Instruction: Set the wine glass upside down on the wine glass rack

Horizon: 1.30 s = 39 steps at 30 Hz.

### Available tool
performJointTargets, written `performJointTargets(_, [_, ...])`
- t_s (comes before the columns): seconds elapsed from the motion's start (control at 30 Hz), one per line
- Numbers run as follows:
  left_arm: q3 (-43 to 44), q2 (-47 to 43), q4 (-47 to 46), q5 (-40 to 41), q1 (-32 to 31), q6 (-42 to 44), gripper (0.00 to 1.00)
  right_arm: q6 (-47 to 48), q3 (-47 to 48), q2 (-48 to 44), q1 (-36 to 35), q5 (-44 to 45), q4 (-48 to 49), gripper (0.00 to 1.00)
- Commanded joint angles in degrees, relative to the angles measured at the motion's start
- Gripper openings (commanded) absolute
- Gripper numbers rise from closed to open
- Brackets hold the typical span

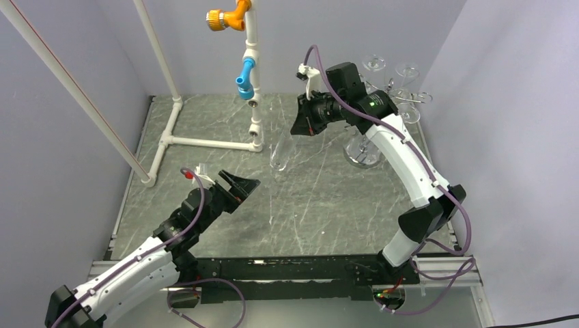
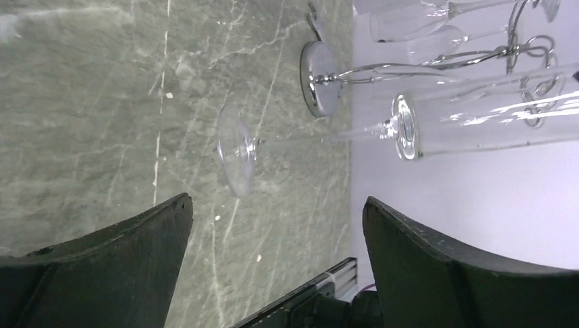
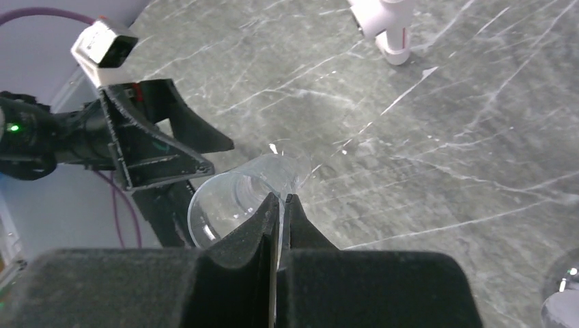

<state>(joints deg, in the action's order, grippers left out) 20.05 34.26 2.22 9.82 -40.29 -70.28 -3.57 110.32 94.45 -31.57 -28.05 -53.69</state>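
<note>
The robot's right gripper needs to let go of the wine glass with the glass's foot end between the fingertips of my left gripper (image 1: 250, 185) (image 3: 224, 154).
A clear wine glass (image 1: 280, 152) is held upright and slightly tilted near the table's middle. I cannot tell if its foot (image 2: 236, 150) touches the table. My right gripper (image 1: 298, 127) is shut on the rim wall of its bowl (image 3: 229, 205), pinching thin glass between the fingertips (image 3: 282, 198). The wine glass rack (image 1: 362, 157), chrome wire with a round shiny base (image 2: 319, 76), stands to the right and holds several glasses upside down (image 1: 407, 72). My left gripper (image 1: 239, 186) is open and empty, low, to the glass's near left; it also shows in the left wrist view (image 2: 276, 201).
A white pipe frame (image 1: 205, 142) with orange (image 1: 229, 17) and blue (image 1: 246, 74) fittings stands at the back left; one pipe foot (image 3: 386, 31) shows near the glass. Grey walls close in the sides. The rack base edge (image 3: 563, 301) is at the lower right.
</note>
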Motion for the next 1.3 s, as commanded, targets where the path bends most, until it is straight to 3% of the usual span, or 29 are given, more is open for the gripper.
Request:
performJointTargets(0.0, [-2.43, 0.31, -11.38, -1.04, 0.24, -6.79, 0.95, -3.8, -0.89, -3.6, 1.31, -7.91, 4.85, 0.0])
performJointTargets(0.3, [-2.41, 0.47, -7.05, 0.52, 0.26, -11.1, 0.81, -6.83, -1.83, -4.94, 3.92, -15.01, 6.73, 0.0])
performJointTargets(0.63, [-2.98, 2.85, -10.98, -1.01, 0.26, -12.59, 0.57, -8.53, -3.76, -5.94, 4.87, -19.31, 8.07, 0.0])
performJointTargets(0.93, [-2.54, 1.13, -9.02, -0.67, 0.32, -12.09, 0.04, -8.52, -4.74, -6.5, 5.41, -19.84, 8.44, 0.0])
performJointTargets(1.07, [-1.36, -1.49, -5.33, 0.55, 0.35, -9.97, 0.0, -6.25, -5.32, -7.43, 5.41, -21.09, 7.85, 0.01])
performJointTargets(1.27, [5.93, -8.49, 12.43, 6.63, 0.35, 0.06, 0.0, 9.6, -7.52, -13.54, 7.2, -21.42, 0.96, 0.79])
